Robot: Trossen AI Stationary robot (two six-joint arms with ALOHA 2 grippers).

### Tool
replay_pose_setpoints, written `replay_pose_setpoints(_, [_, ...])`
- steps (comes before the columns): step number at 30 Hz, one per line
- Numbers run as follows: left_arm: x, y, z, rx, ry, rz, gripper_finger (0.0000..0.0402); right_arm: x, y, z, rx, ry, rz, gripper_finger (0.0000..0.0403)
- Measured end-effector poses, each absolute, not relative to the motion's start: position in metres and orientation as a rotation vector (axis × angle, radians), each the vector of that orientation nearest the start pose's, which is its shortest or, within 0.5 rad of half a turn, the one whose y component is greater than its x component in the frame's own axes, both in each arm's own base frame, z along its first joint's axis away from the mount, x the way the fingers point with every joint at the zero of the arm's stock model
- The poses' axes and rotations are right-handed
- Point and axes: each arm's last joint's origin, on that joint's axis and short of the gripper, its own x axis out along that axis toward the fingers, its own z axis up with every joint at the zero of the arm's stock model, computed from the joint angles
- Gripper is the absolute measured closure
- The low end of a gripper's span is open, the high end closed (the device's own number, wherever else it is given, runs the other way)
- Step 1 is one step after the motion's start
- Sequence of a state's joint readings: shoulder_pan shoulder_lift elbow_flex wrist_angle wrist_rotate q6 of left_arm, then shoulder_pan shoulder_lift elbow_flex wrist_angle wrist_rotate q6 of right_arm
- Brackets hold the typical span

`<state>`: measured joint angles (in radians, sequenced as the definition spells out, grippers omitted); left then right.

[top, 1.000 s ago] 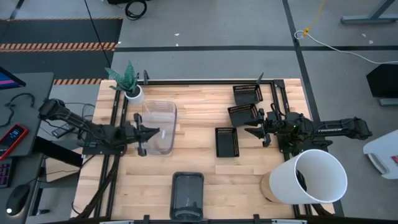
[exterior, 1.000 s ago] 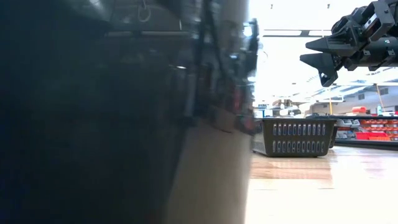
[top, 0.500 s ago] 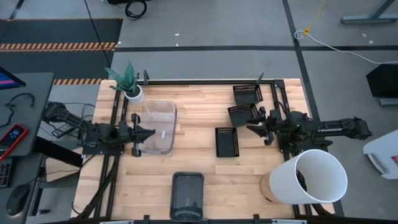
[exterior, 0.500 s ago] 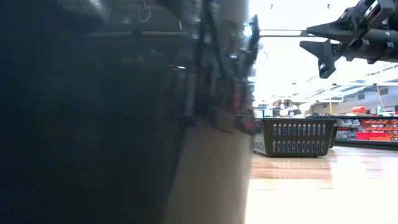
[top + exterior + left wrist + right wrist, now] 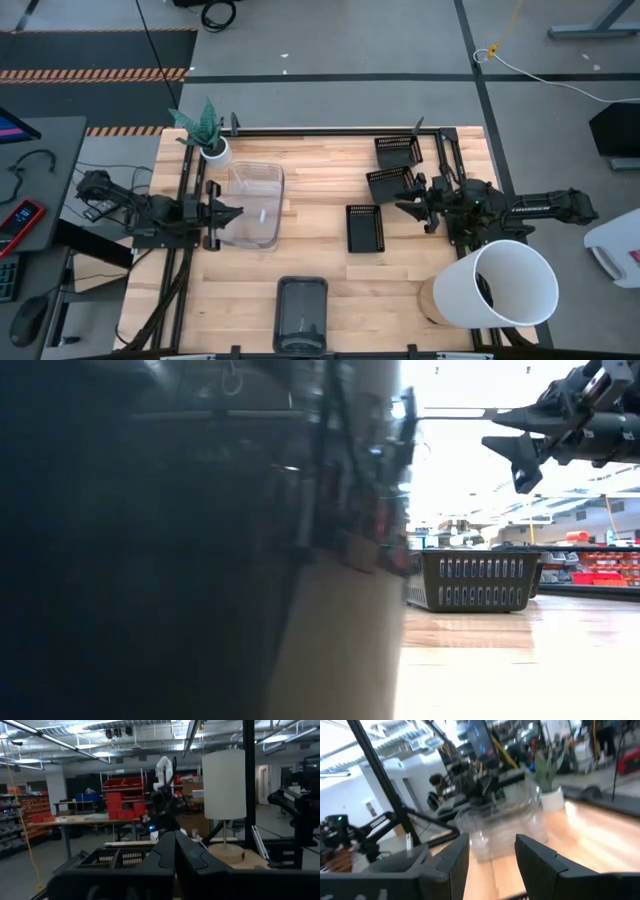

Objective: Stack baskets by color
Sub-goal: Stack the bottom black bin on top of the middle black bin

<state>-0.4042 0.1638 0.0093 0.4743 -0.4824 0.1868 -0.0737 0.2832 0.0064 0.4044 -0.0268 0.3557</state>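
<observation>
The fingers of my right gripper need to close on the near short rim [image 5: 367, 251] of the black basket nearest the dark grey basket, to stack that black basket with the others.
A clear see-through basket [image 5: 256, 203] rests on its base on the table's left half. My left gripper [image 5: 232, 212] is shut and hovers at the basket's left rim, pointing toward the right edge. Three black slotted baskets [image 5: 398, 152], [image 5: 390, 184], [image 5: 364, 227] sit apart on the right half. My right gripper [image 5: 402, 207] stands open just right of them, pointing left, with nothing between its fingers; the low view shows it raised [image 5: 505, 435]. A dark grey basket [image 5: 301, 315] sits at the near edge. The right wrist view shows the clear basket [image 5: 500, 827] ahead.
A big white lamp [image 5: 505, 285] stands at the near right corner, close to my right arm. A small white plant pot [image 5: 213, 150] sits at the far left, behind the clear basket. Bare wood lies between the clear basket and the black ones.
My left gripper has drawn back toward the table's left edge, from over the clear basket to its left rim, staying shut. The clear basket has kept its place.
</observation>
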Motion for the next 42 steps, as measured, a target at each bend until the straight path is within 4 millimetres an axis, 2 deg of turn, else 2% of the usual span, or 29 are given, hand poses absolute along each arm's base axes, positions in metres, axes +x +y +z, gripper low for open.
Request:
replay_pose_setpoints(11, [0.086,-0.025,0.197,0.048,-0.296,0.072,0.0399,0.115,-0.002,0.167,0.485,0.045,0.156,0.0238])
replay_pose_setpoints(16, [0.086,-0.024,0.197,0.072,-0.290,0.124,0.0399,0.117,-0.003,0.162,0.509,0.089,0.090,0.0238])
replay_pose_setpoints(22, [0.087,-0.024,0.193,0.105,-0.247,0.141,0.0378,0.126,-0.007,0.149,0.450,0.210,-0.029,0.0238])
replay_pose_setpoints(27, [0.087,-0.024,0.193,0.106,-0.246,0.141,0.0367,0.142,-0.008,0.161,0.382,0.252,-0.048,0.0238])
replay_pose_setpoints(33, [0.087,-0.024,0.193,0.105,-0.247,0.141,0.0374,0.167,-0.011,0.165,0.296,0.363,-0.099,0.0238])
replay_pose_setpoints(42, [0.087,-0.024,0.193,0.105,-0.247,0.141,0.0371,0.212,-0.015,0.176,0.248,0.604,-0.123,0.0238])
